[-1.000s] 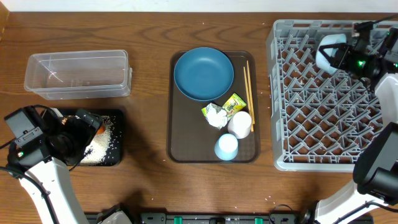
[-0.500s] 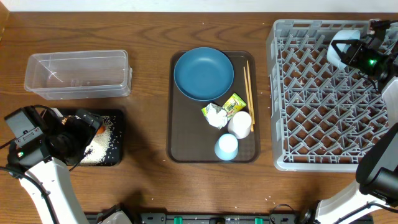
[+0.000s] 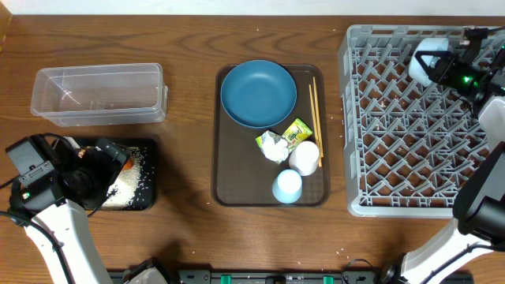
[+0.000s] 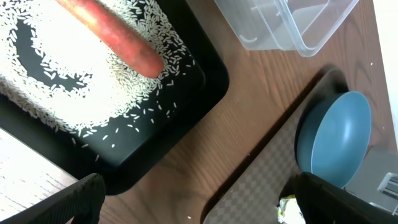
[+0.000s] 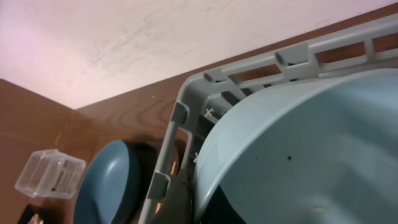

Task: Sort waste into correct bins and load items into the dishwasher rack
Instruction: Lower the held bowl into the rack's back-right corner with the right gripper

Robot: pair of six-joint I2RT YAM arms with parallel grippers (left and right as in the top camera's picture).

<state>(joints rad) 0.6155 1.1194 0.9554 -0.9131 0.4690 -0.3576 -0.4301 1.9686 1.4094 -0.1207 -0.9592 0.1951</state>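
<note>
Next, my right gripper lets go of the pale blue bowl on the rack pegs [image 3: 420, 54] next to the back side of the grey dishwasher rack.
My right gripper [image 3: 443, 69] is shut on the rim of a pale blue bowl [image 3: 424, 63], held tilted over the back of the grey dishwasher rack [image 3: 410, 170]. The bowl [image 5: 298, 149] fills the right wrist view. My left gripper [image 3: 106, 163] hangs open over the black tray [image 3: 138, 197], which holds white rice [image 4: 62, 81] and an orange carrot [image 4: 112, 34]. The dark blue plate [image 3: 258, 93], chopsticks [image 3: 315, 110], crumpled paper [image 3: 274, 147], snack wrapper [image 3: 297, 132], whitish cup [image 3: 305, 157] and pale blue cup [image 3: 287, 186] lie on the brown tray.
The clear tub [image 3: 99, 95] stands at the back left, behind the black tray. The brown serving tray [image 3: 229, 177] sits mid-table between the bins and the rack. The rack's raised wall [image 5: 186, 124] is close beside the bowl.
My right gripper has carried the bowl a little to the right and toward the back wall of the rack. The left arm has not moved.
</note>
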